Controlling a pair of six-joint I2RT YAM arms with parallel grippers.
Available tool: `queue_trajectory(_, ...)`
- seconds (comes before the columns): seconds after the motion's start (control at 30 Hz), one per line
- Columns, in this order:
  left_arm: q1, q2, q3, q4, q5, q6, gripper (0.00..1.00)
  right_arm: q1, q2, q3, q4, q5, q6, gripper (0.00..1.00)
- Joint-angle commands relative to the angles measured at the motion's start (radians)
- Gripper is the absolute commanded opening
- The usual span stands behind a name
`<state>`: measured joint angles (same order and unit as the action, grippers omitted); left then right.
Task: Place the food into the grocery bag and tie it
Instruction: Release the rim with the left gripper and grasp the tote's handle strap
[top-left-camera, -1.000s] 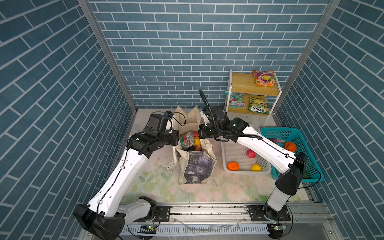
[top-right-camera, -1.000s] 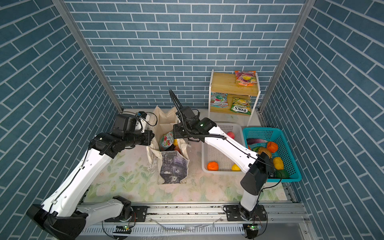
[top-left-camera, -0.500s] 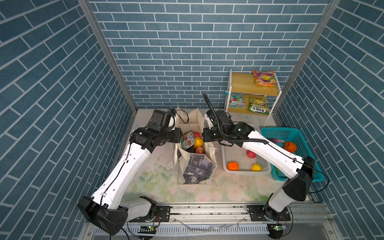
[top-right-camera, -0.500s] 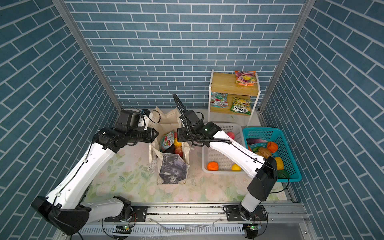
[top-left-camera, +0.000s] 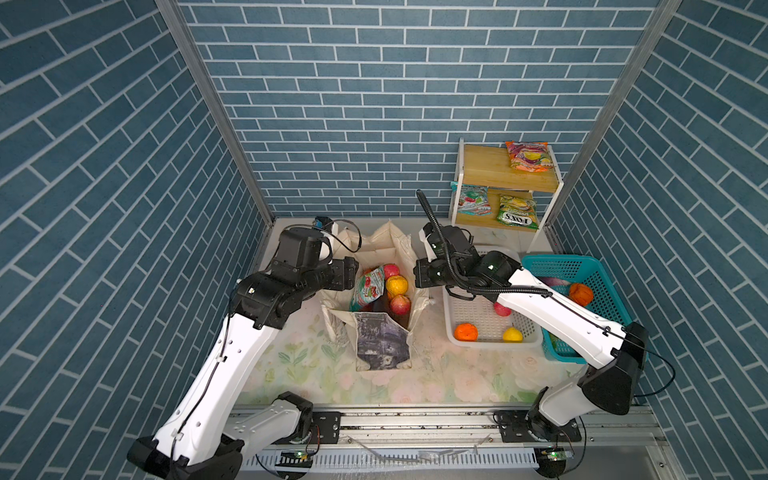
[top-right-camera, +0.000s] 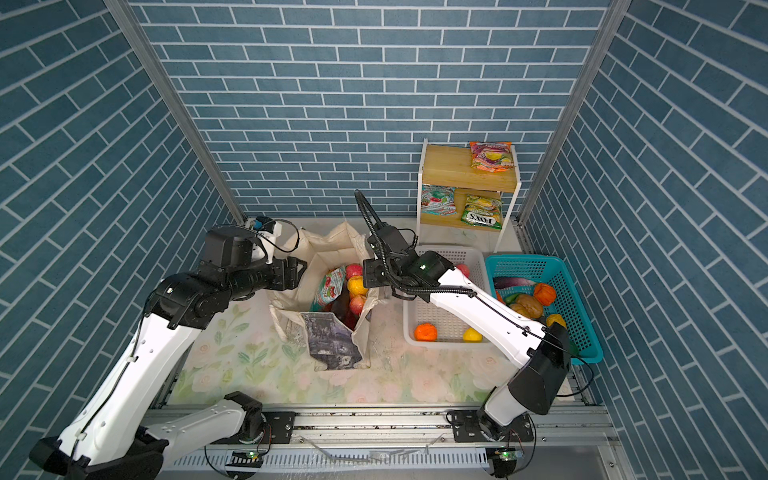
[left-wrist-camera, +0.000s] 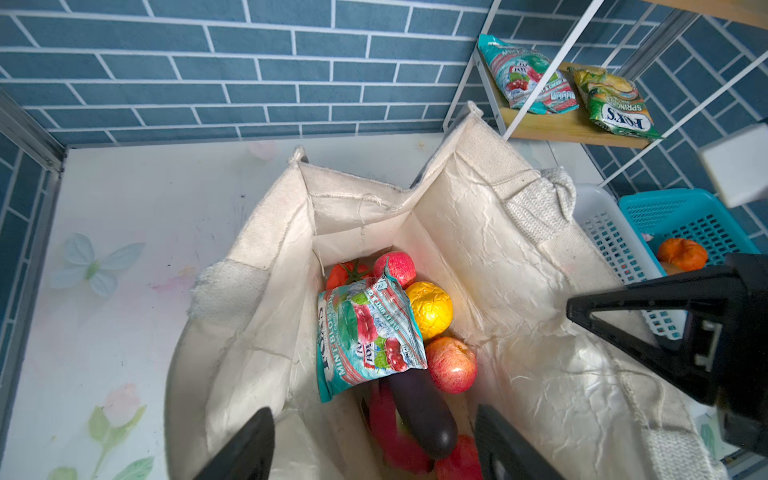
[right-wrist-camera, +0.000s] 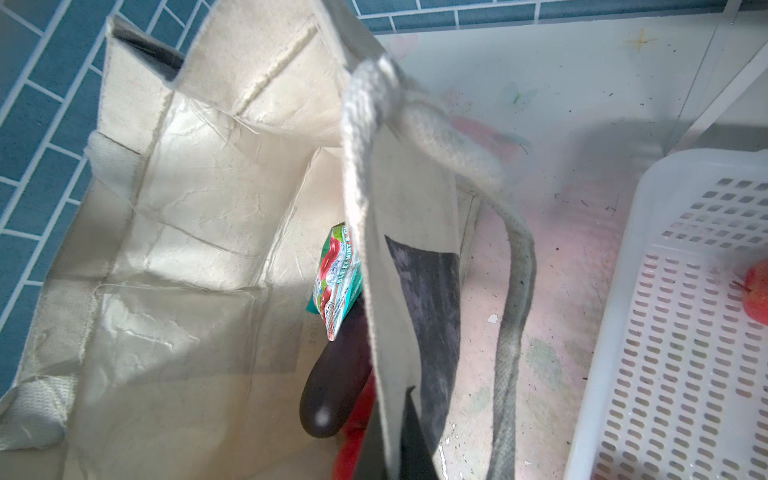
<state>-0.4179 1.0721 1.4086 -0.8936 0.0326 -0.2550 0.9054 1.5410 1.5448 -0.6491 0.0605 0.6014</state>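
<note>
The cream strap handle (top-left-camera: 328, 321) hangs outside the grocery bag, on the side opposite my right gripper. My left gripper will close on it next.
The grocery bag (top-left-camera: 382, 349) (top-right-camera: 332, 345) stands open on the floral mat, cream with a grey printed panel. Inside it lies food: a teal snack packet (left-wrist-camera: 365, 332), a yellow fruit (left-wrist-camera: 430, 307), two red apples (left-wrist-camera: 451, 363) and a dark aubergine (left-wrist-camera: 419, 411). My left gripper (top-left-camera: 353, 270) (left-wrist-camera: 374, 432) hangs open over the bag's left rim with nothing between its fingers. My right gripper (top-left-camera: 417, 276) (right-wrist-camera: 395, 436) is shut on the bag's right wall (right-wrist-camera: 390, 291), beside a cream strap handle (right-wrist-camera: 453, 158).
A white perforated basket (top-left-camera: 453, 328) to the right of the bag holds an orange (top-left-camera: 465, 331), a yellow fruit (top-left-camera: 512, 334) and an apple (top-left-camera: 500, 309). A teal basket (top-left-camera: 582, 266) with more produce stands beyond it. A wooden shelf (top-left-camera: 486, 166) at the back right carries three snack packets.
My left gripper has gone from shut to open at the bag's left rim and shifted to the left. The right gripper has moved right and a little to the front, still shut on the right wall.
</note>
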Motion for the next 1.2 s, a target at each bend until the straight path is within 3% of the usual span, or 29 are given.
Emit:
queue_trajectory(0.0, -0.004, -0.031, 0.003, -0.032, -0.045, -0.013, 0.78, 0.007, -0.039, -0.012, 0.039, 0.025, -0.017, 0.00)
queue_trajectory(0.27, 0.005, -0.182, -0.057, -0.067, -0.245, -0.083, 0.78, -0.004, -0.063, -0.041, 0.042, 0.045, -0.032, 0.00)
queue_trajectory(0.37, 0.061, -0.247, -0.118, -0.074, -0.242, -0.110, 0.81, -0.015, -0.077, -0.062, 0.045, 0.046, -0.037, 0.00)
queue_trajectory(0.67, 0.401, -0.409, -0.390, -0.003, 0.142, -0.225, 0.76, -0.067, -0.123, -0.140, 0.072, 0.015, -0.038, 0.00)
queue_trajectory(0.9, 0.456, -0.479, -0.594, 0.083, 0.310, -0.329, 0.79, -0.103, -0.155, -0.179, 0.075, -0.006, -0.041, 0.00)
queue_trajectory(1.17, 0.507, -0.461, -0.780, 0.213, 0.488, -0.410, 0.80, -0.119, -0.168, -0.208, 0.085, -0.018, -0.042, 0.00)
